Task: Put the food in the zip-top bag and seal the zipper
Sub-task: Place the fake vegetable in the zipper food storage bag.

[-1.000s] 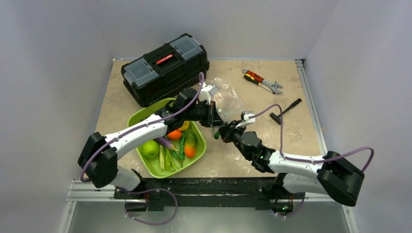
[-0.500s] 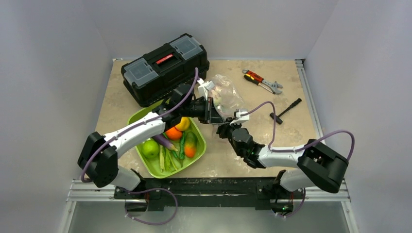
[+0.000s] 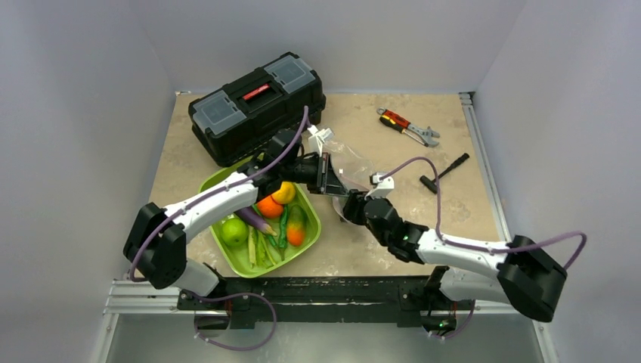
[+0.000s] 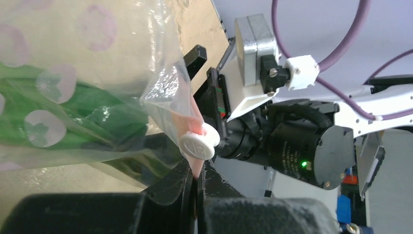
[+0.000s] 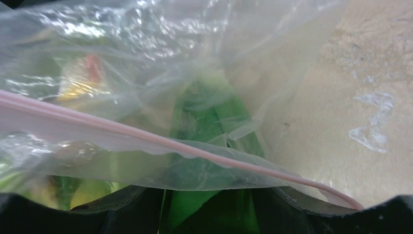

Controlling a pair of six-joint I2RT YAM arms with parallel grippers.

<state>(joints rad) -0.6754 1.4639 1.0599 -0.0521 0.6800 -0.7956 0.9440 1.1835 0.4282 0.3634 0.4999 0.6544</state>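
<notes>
My left gripper is holding the slider end of the pink zipper while more food waits in the tray, so I will take over the bag's open edge [image 5: 209, 155] with my right gripper.
The zip-top bag [image 3: 352, 162] lies mid-table, crinkly and clear, with green food [image 4: 73, 114] showing through its wall. My left gripper [image 4: 197, 181] is shut on the end of the pink zipper [image 4: 197, 126], just below its white slider [image 4: 197, 144]; from above it [image 3: 333, 177] sits at the bag's near corner. My right gripper [image 5: 214, 217] is open at the bag's mouth, and from above it [image 3: 347, 206] points at the bag. A green food piece [image 5: 204, 202] lies between its spread fingers, reaching under the zipper [image 5: 146, 138]. More food stays in the tray: orange [image 3: 270, 206], green apple [image 3: 233, 231], eggplant [image 3: 255, 221].
The lime-green tray [image 3: 311, 227] sits left of centre, under my left arm. A black toolbox [image 3: 257, 104] stands at the back left. A red-handled wrench [image 3: 408, 127] and a black T-handle tool [image 3: 444, 170] lie at the back right.
My right gripper has opened and its arm has drawn back to the right and front. The left gripper keeps its hold on the zipper end and has shifted slightly.
</notes>
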